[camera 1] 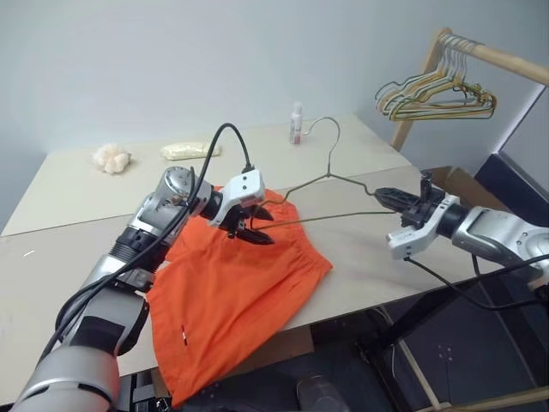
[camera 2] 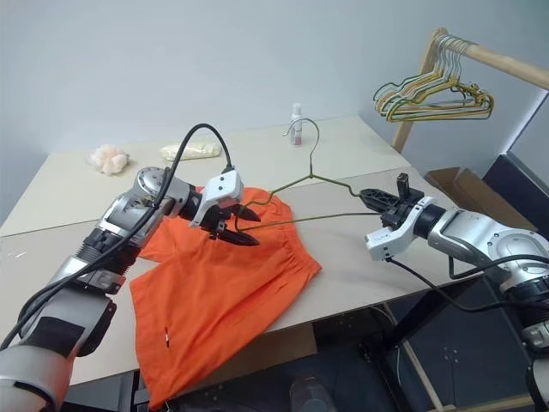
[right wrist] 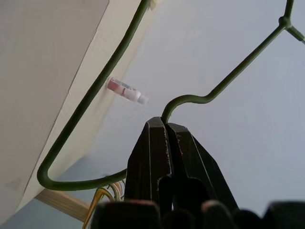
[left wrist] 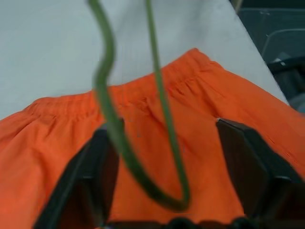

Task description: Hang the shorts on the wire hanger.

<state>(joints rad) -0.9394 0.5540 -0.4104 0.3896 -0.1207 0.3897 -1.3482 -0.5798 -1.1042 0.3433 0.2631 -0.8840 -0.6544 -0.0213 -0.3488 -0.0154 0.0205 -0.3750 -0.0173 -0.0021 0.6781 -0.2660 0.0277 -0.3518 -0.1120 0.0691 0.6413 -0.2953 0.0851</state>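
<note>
The robot's right gripper holds the upright hanger at its corner bend, so the left gripper needs to hold the hanger's opposite corner while the right gripper takes the hanger's bottom bar [camera 1: 367, 213].
The orange shorts [camera 1: 232, 292] lie flat on the beige table [camera 1: 360, 249], waistband toward the right, one leg drooping over the front edge. The wire hanger [camera 1: 328, 174] is held in the air above the table with its hook up. My right gripper [camera 1: 383, 194] is shut on the hanger's right shoulder bend [right wrist: 190, 99]. Just above the waistband [left wrist: 143, 93], my left gripper [camera 1: 262, 227] is open, and the hanger's left corner [left wrist: 162, 95] passes between its fingers [left wrist: 95, 176].
A wooden rack [camera 1: 480, 53] with several bunched wire hangers [camera 1: 437, 96] stands at the back right. A small bottle [camera 1: 297, 123], a white lump [camera 1: 111, 158] and a pale packet [camera 1: 189, 150] sit along the table's far side. A cardboard box [camera 1: 463, 182] is on the right.
</note>
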